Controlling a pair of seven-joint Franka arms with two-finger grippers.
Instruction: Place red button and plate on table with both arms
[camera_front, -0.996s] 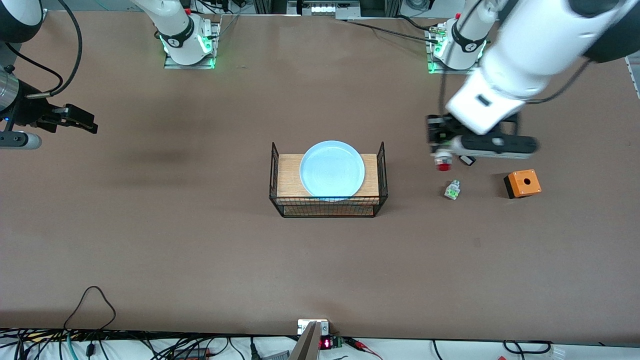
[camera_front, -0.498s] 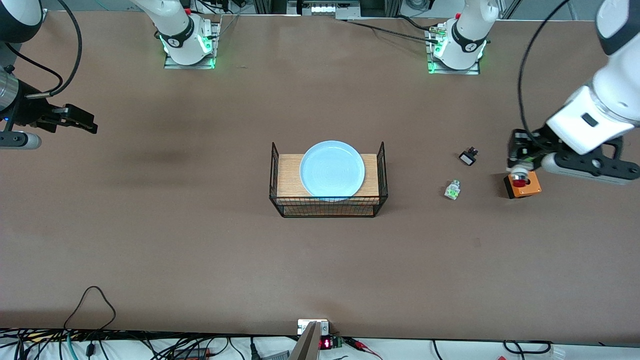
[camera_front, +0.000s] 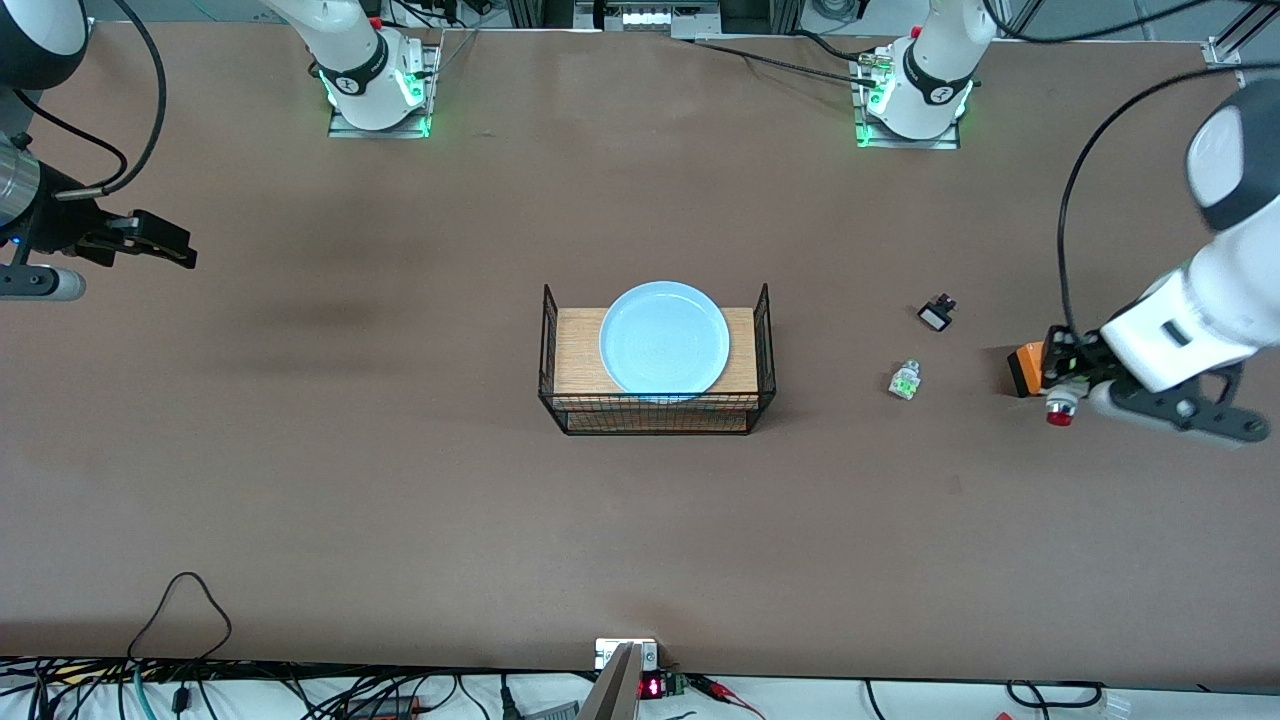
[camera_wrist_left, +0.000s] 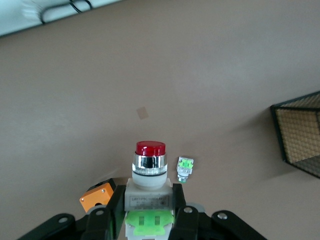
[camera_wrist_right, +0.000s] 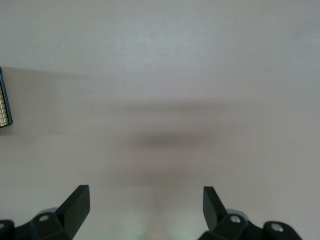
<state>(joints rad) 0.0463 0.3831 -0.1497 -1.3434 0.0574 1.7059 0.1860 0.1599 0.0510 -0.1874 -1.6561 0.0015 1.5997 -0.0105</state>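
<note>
Next, I let go of the red button with my left gripper on the bare table (camera_front: 966, 475) (camera_wrist_left: 137, 118) next to the small tan square mark.
My left gripper (camera_front: 1060, 392) is shut on the red button (camera_front: 1059, 414), held in the air over the table (camera_front: 400, 480) beside the orange box (camera_front: 1026, 366). In the left wrist view the fingers (camera_wrist_left: 178, 201) clamp its white block body (camera_wrist_left: 149, 196), the red cap (camera_wrist_left: 150, 148) pointing away. The pale-blue plate (camera_front: 664, 338) lies on the wooden board in the black wire rack (camera_front: 657, 412) at mid-table. My right gripper (camera_front: 160, 243) is open and empty, hanging over the right arm's end of the table; the right wrist view (camera_wrist_right: 145, 202) shows only bare tabletop between its fingers.
A green-white part (camera_front: 904, 381) and a small black part (camera_front: 936, 316) lie between the rack and the orange box. The orange box also shows in the left wrist view (camera_wrist_left: 97, 196). Cables run along the table's near edge.
My left arm has swung with the red button from near the small black part, past over the orange box, toward the front camera. The right arm has not moved.
</note>
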